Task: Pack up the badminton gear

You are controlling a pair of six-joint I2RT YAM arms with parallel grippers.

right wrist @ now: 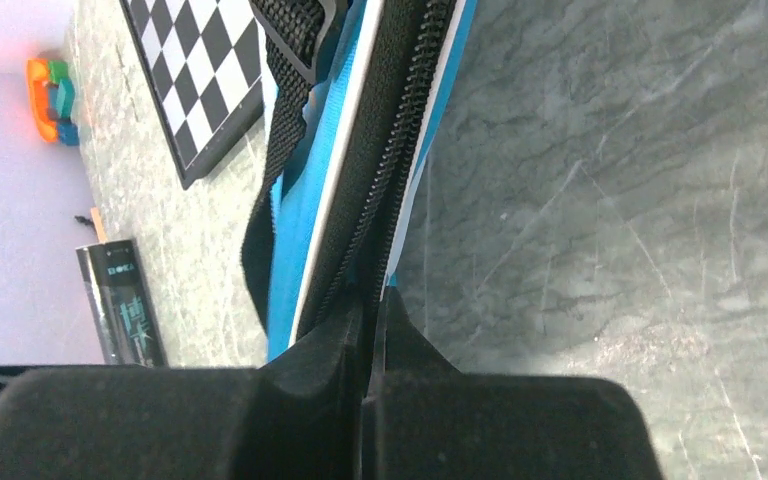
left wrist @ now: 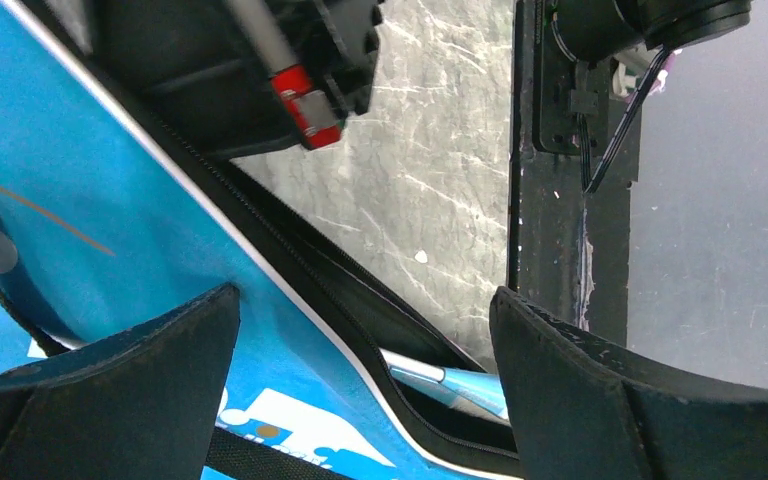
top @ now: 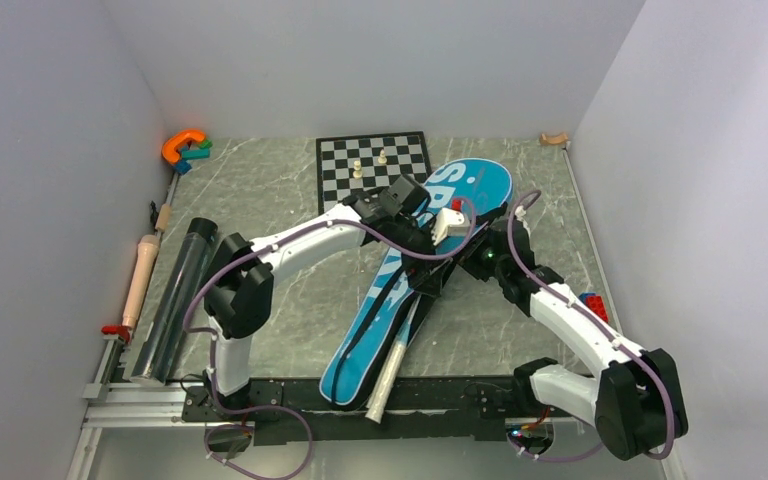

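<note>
My left gripper will pinch both edges together (left wrist: 263,215) beside my right gripper before zipping the bag, because the bag's zipper edges gape over the racket.
The blue "SPORT" bag (top: 430,250) lies diagonally across the middle of the table. A white racket handle (top: 388,372) sticks out of its near end. In the left wrist view the bag's black zipper edge (left wrist: 360,300) gapes and a light-blue racket shaft (left wrist: 460,385) shows inside. My left gripper (top: 438,228) hovers open over the bag (left wrist: 110,230). My right gripper (top: 487,258) is shut on the bag's zipper edge (right wrist: 380,180) at its right side. The black lettered tube (top: 172,300) lies along the left wall. The shuttlecocks are out of view.
A chessboard (top: 373,165) with pale pieces sits at the back. An orange C-shaped toy (top: 184,146) is in the back left corner. A wooden roller (top: 140,280) lies by the left wall. Red and blue blocks (top: 592,302) lie at the right.
</note>
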